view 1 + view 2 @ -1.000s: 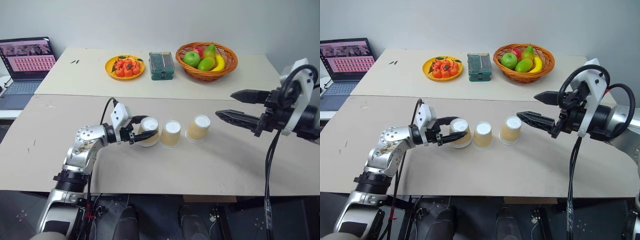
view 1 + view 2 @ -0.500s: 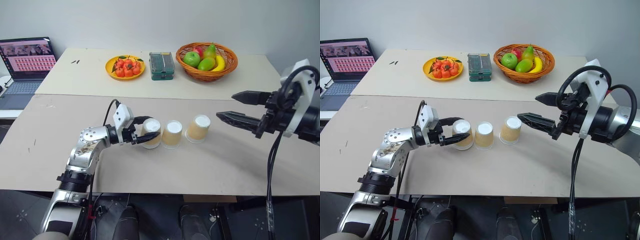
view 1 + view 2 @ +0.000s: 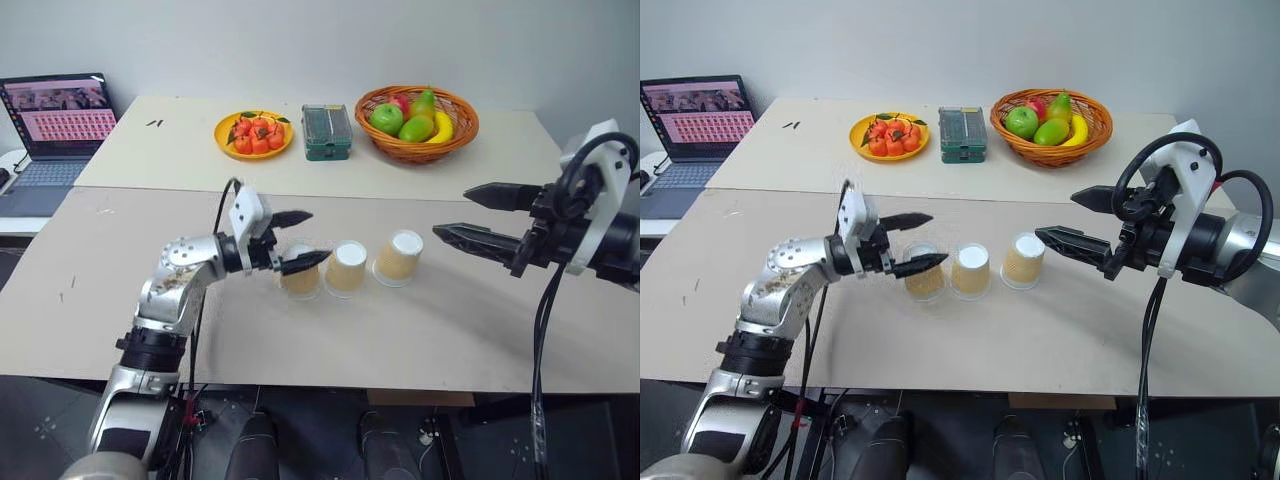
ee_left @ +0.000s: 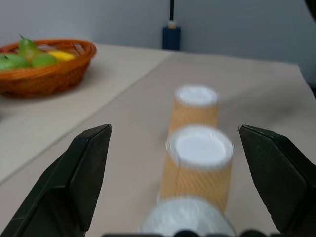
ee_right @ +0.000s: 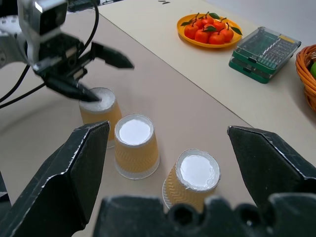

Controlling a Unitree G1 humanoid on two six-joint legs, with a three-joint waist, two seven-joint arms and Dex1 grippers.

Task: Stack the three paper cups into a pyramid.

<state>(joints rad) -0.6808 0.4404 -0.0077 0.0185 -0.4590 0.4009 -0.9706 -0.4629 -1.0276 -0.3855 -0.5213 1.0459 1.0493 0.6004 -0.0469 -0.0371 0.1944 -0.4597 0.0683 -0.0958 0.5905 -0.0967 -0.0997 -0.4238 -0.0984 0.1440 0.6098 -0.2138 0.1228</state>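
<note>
My right gripper is to close next on the sides of the nearest paper cup (image 3: pixel 396 263) (image 5: pixel 185 193), the one at the end of the row closest to the fruit basket.
The three paper cups stand upside down in a row on the near table, white ends up: the left cup (image 3: pixel 300 280), the middle cup (image 3: pixel 346 268) and the right cup (image 3: pixel 398 258). None is stacked; they almost touch side by side. My left gripper (image 3: pixel 299 240) hangs open just above the left cup, holding nothing, and one finger crosses in front of the cup's top. My right gripper (image 3: pixel 452 215) is open and empty, pointing at the row from the right, a short way off the right cup. In the right wrist view, the left gripper (image 5: pixel 113 81) sits over the left cup (image 5: pixel 101 116).
On the far table stand an orange plate of tangerines (image 3: pixel 253 134), a green box (image 3: pixel 327 131) and a wicker fruit basket (image 3: pixel 416 110). A laptop (image 3: pixel 55 125) sits at the far left. A seam runs between the two tables.
My left gripper, shut on the left cup a second ago, has opened and risen above it. The cup stays on the table. The right arm has not moved.
</note>
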